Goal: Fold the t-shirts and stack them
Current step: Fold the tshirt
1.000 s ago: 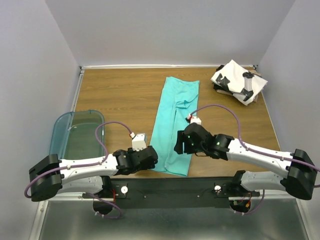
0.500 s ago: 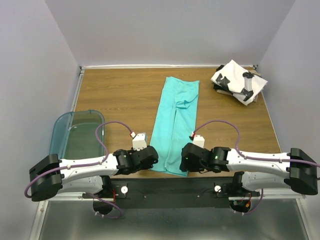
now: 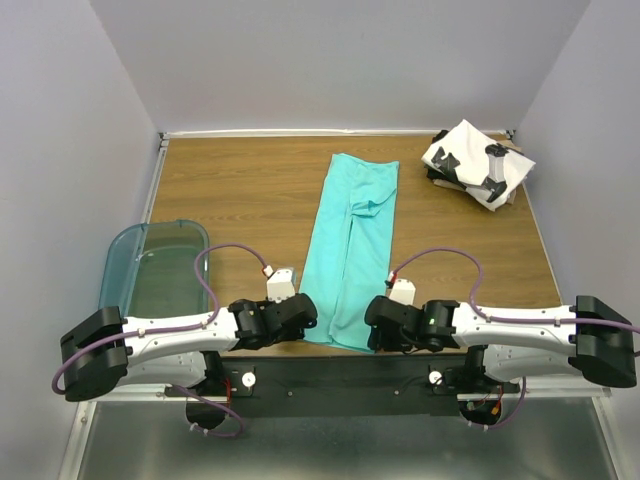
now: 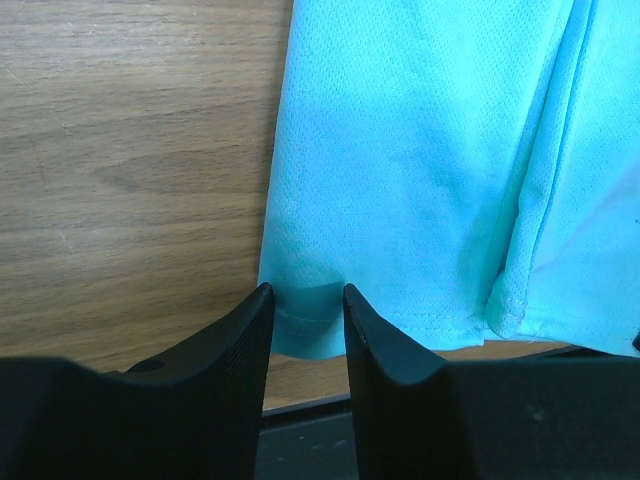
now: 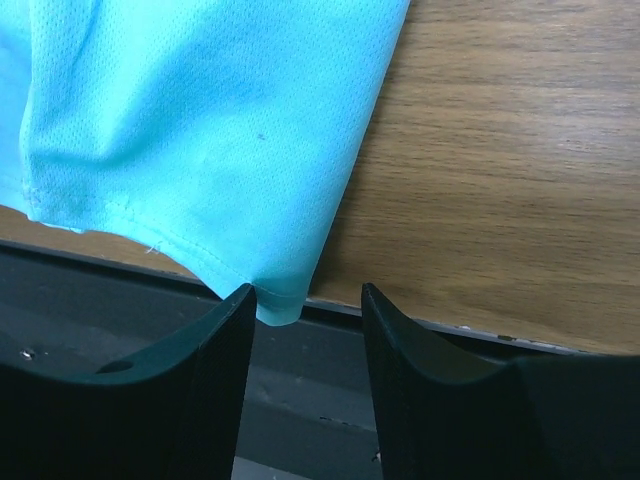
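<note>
I see the teal t-shirt's near end slanting toward the bin, so I will straighten it with my right gripper and pinch the hem's corner (image 4: pixel 306 340) before folding it toward the t-shirt's far end.
The teal t-shirt (image 3: pixel 352 240) lies folded into a long narrow strip down the middle of the table, its hem at the near edge. My left gripper (image 3: pixel 305 322) is at the strip's near left corner. In the left wrist view the jaws (image 4: pixel 305 295) stand slightly apart with the hem corner of the shirt (image 4: pixel 420 150) between them. My right gripper (image 3: pixel 375 335) is at the near right corner. Its jaws (image 5: pixel 307 295) are open, and the corner of the shirt (image 5: pixel 200 130) hangs over the table edge by the left finger (image 5: pixel 225 330). The folded white t-shirt with black blotches (image 3: pixel 470 160) lies at the far right corner.
A translucent teal plastic bin (image 3: pixel 150 265) stands at the left edge of the table. The wooden table (image 3: pixel 240 190) has a dark metal rail (image 3: pixel 340 375) along its near edge, where both grippers sit. Grey walls close in the far side and both sides.
My right gripper has moved from on top of the strip's lower right part down to its near right corner. My left gripper has hardly moved. The teal shirt lies as before.
</note>
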